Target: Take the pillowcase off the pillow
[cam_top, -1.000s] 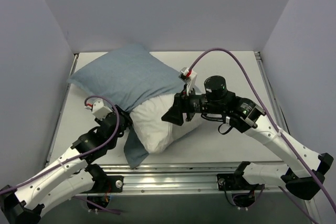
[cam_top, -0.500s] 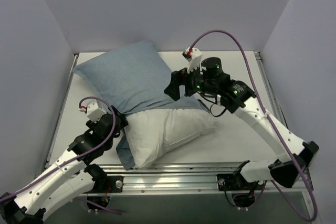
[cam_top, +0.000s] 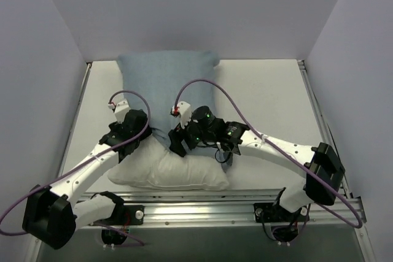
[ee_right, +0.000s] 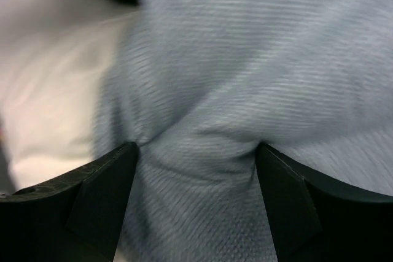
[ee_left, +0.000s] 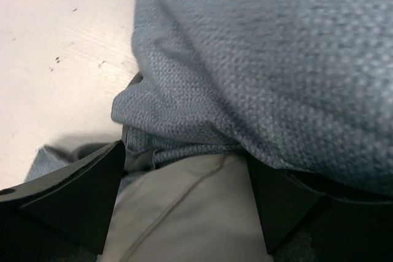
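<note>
The puckered open edge [cam_top: 184, 146] [ee_right: 199, 164] of the light-blue pillowcase, beside the bare white pillow, will be gripped by my right gripper, because the case must slide off.
The light-blue pillowcase [cam_top: 167, 84] lies flat at the back of the table, still over the far part of the white pillow [cam_top: 175, 170], whose bare near part bulges toward the front edge. My left gripper [cam_top: 142, 139] is open and pressed down at the case's open edge. In the left wrist view its fingers [ee_left: 80, 194] straddle bare pillow [ee_left: 184, 213], with bunched pillowcase [ee_left: 258, 59] just beyond. My right gripper [cam_top: 178, 145] is open, and its fingers [ee_right: 98, 194] press into puckered pillowcase [ee_right: 202, 121], with pillow [ee_right: 49, 108] to the left. No logo shows.
The white table [cam_top: 270, 90] is walled by grey panels on three sides. A metal rail [cam_top: 202, 197] runs along the front edge, just below the pillow. Both arms' cables loop above the pillow.
The pillow and case have swung round: the case now lies square at the back and the pillow lies across the front. Both grippers have moved to the case's open edge at the middle.
</note>
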Available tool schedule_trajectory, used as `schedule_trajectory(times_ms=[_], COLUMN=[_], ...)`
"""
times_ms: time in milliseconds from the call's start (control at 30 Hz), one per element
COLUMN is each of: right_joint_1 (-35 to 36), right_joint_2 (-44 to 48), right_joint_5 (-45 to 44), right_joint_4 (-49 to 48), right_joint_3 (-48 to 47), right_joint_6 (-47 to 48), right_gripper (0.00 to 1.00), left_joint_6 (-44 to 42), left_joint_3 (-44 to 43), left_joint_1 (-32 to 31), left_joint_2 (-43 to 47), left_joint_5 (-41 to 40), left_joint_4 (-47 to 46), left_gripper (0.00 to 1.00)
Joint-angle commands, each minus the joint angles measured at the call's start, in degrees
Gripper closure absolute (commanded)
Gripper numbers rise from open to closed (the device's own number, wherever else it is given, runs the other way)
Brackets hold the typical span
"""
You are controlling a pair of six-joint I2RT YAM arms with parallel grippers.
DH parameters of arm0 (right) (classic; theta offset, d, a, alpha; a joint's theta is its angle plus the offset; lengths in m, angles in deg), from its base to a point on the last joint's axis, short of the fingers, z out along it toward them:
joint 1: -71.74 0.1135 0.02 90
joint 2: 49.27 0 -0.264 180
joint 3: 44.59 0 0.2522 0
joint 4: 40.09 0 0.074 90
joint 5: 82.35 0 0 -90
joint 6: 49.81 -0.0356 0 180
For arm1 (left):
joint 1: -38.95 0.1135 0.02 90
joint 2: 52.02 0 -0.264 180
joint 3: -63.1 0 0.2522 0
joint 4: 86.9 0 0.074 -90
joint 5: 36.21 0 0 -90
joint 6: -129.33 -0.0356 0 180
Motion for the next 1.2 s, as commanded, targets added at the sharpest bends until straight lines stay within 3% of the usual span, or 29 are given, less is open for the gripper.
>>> schedule_trajectory(times_ms=[0, 100, 300, 500, 600, 700, 833, 967, 1167], right_joint_1=[8.6, 7.0, -4.5, -7.4, -7.4, -7.2, -6.7, -6.3, -6.1], right_joint_2=[1.0, 1.4, -2.2, -6.9, -9.7, -11.3, -10.1, -6.1, 1.7], right_joint_5=[9.1, -2.4, -12.3, -16.4, -19.0, -19.5, -20.1, -21.9, -25.7], right_joint_4=[-4.0, -4.8, -6.6, -9.3, -9.9, -9.2, -7.6, -6.9, -4.0], right_joint_3=[6.0, 7.3, 6.6, 0.6, -4.3, -8.9, -12.1, -11.0, -7.2], right_joint_6=[-6.1, -9.0, -11.2, -12.2, -12.9, -13.6, -13.6, -12.0, -10.0], right_gripper=[0.27, 0.26, 0.27, 0.27, 0.27, 0.27, 0.26, 0.22, 0.15], left_joint_6=[-0.3, -0.2, -2.2, -4.0, -7.3, -8.4, -6.9, -4.0, -0.6], left_joint_3=[-4.4, -5.3, -15.4, -38.5, -41.9, -39.5, -26.6, -10.8, 1.0], left_joint_1=[-1.5, -1.4, 1.3, 8.4, 9.0, 8.9, 8.5, 7.9, 7.3], left_joint_2=[-4.0, -8.3, -18.1, -24.6, -20.7, -13.1, -0.2, 13.7, 25.0], left_joint_5=[13.0, 13.5, 12.0, 16.6, 17.3, 19.3, 24.8, 32.2, 36.9], left_joint_4=[-15.9, -21.3, -27.7, -15.1, -10.2, -4.6, -0.6, 4.4, 7.7], left_gripper=[0.11, 0.11, 0.12, 0.03, 0.06, 0.06, 0.06, 0.06, 0.06])
